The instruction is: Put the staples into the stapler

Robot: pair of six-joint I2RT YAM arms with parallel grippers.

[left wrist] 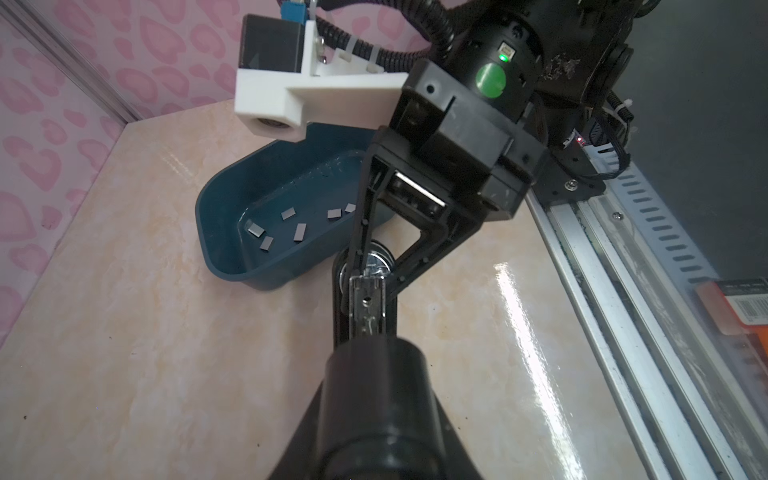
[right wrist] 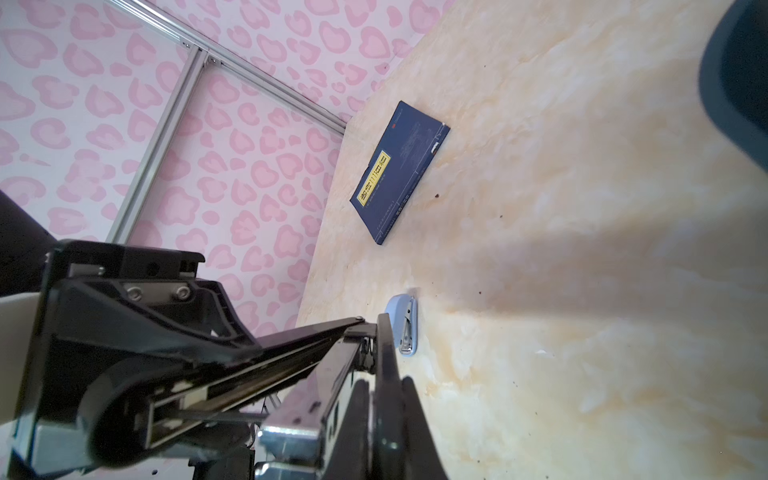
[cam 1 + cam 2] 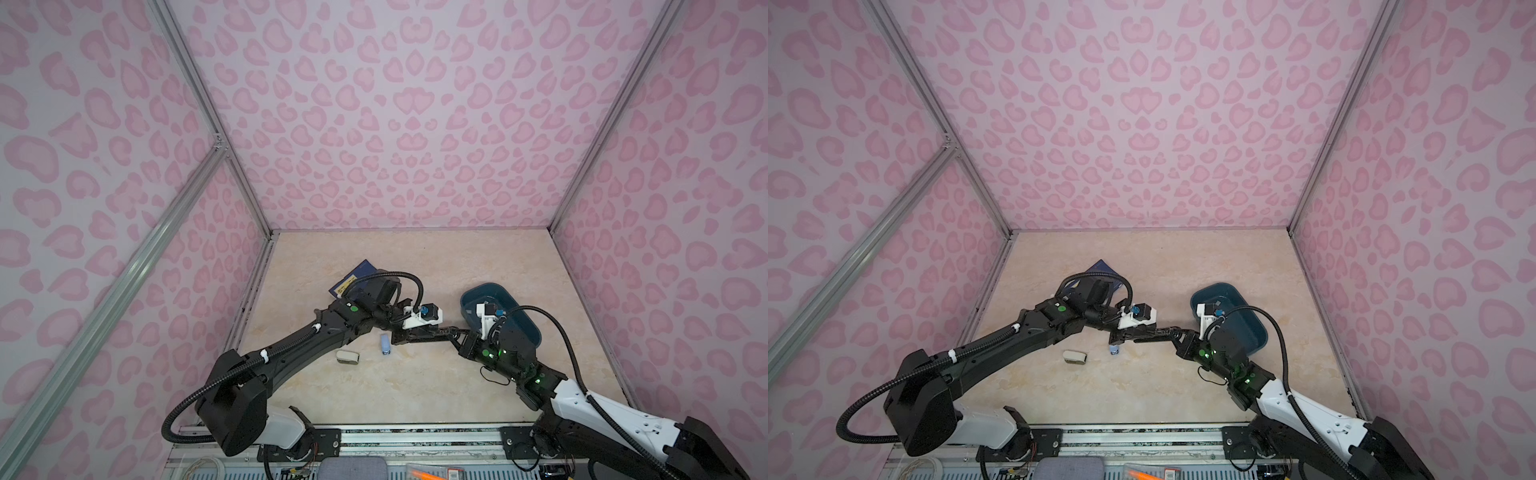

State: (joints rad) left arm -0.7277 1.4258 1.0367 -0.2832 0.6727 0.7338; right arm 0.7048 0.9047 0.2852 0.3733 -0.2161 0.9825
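Note:
With staples loose in the bin and both grippers on the black stapler, my right gripper next takes the magazine [image 1: 367, 304] before my left gripper backs off.
A black stapler [image 3: 436, 332] hangs opened above the table between both arms in both top views, its metal magazine [image 1: 368, 307] bared. My left gripper [image 1: 374, 374] is shut on its rounded black top arm. My right gripper [image 2: 384, 382] is shut on the thin black base plate at the other end, and shows in the left wrist view [image 1: 374, 266] too. Several staples [image 1: 299, 231], small grey strips, lie loose in the dark teal bin [image 1: 216, 232], behind the right wrist [image 3: 528, 328]. Neither gripper holds a staple.
A small light-blue stapler [image 3: 385, 345] and a pale grey oblong thing [image 3: 347, 356] lie on the table under the left arm. A dark blue booklet [image 2: 399, 174] lies at the back left. Pink patterned walls close in three sides; a metal rail [image 1: 623, 332] runs along the front.

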